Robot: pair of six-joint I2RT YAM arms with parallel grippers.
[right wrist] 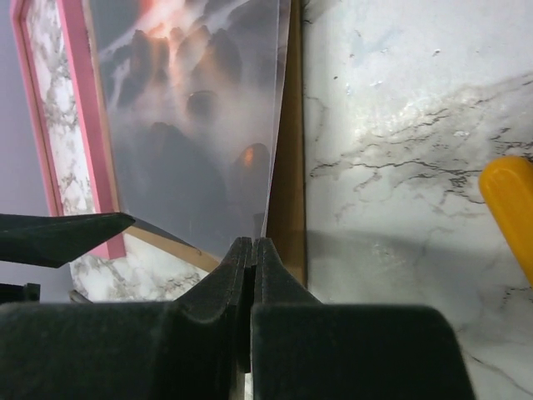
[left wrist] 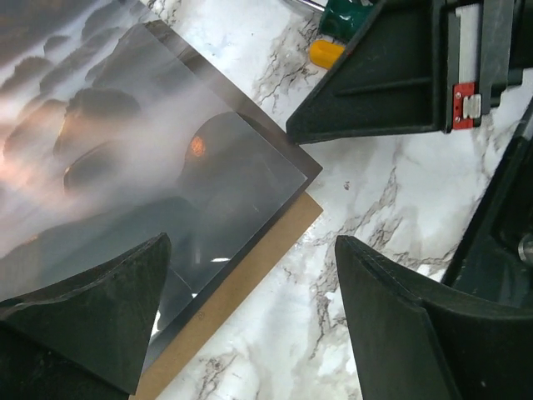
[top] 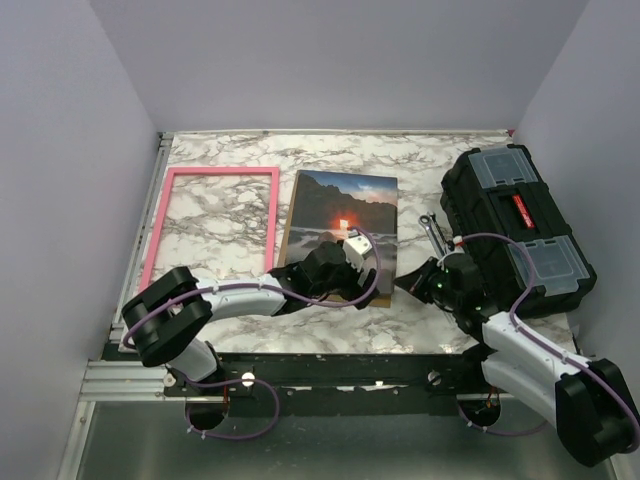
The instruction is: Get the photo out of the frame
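Observation:
My right gripper needs to open and take the sheet's near corner [left wrist: 309, 172] deeper before lifting, because its fingers pinch only the very edge of the photo sheet.
The empty pink frame [top: 220, 171] lies flat at the left and shows in the right wrist view [right wrist: 90, 125]. The photo [top: 340, 205] lies beside it on a brown backing board [left wrist: 241, 275], as a glossy sheet [right wrist: 275, 100]. My left gripper [left wrist: 250, 250] is open and empty, and hovers over the near right corner of the stack [top: 362, 272]. My right gripper [right wrist: 252, 243] is shut on the photo sheet's right edge, which is lifted a little off the board. It meets the stack at its near right edge [top: 400, 285].
A black toolbox [top: 515, 225] stands at the right, close behind my right arm. A small metal tool [top: 432, 232] lies between it and the photo. A yellow handle [right wrist: 508, 200] lies on the marble to the right of my right gripper. Walls enclose the table.

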